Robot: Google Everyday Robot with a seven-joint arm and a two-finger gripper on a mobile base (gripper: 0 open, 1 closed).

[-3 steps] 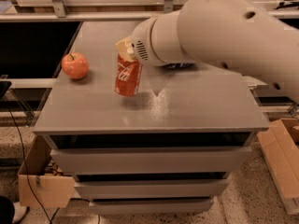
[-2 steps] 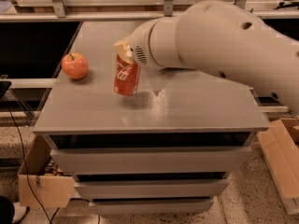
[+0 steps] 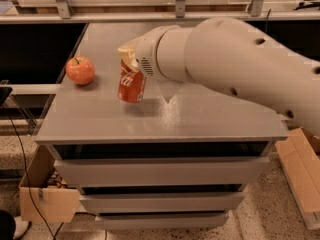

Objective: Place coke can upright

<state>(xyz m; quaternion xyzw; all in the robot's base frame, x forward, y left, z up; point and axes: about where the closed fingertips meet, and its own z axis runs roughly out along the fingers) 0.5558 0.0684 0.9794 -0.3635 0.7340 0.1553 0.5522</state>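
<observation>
Next, my gripper lets go of the coke can, standing on the grey table top beside the apple (image 3: pixel 133 110), nearer the front edge.
The coke can (image 3: pixel 131 82), red with white script, is held nearly upright with a slight tilt above the grey table top (image 3: pixel 210 119), its base just clear of the surface. My gripper (image 3: pixel 128 57) sits over the can's top end, its cream fingers closed around the upper part of the can. The large white arm reaches in from the right and hides the table behind the can. The can's top rim is hidden by the fingers.
A red-orange apple (image 3: pixel 80 70) lies on the table to the left of the can, apart from it. The table is a drawer cabinet with edges close at front and left. Cardboard boxes stand on the floor at lower left (image 3: pixel 47 194) and right (image 3: pixel 300 169).
The arm and the held can have shifted slightly to the left, towards the apple. The apple has not moved.
</observation>
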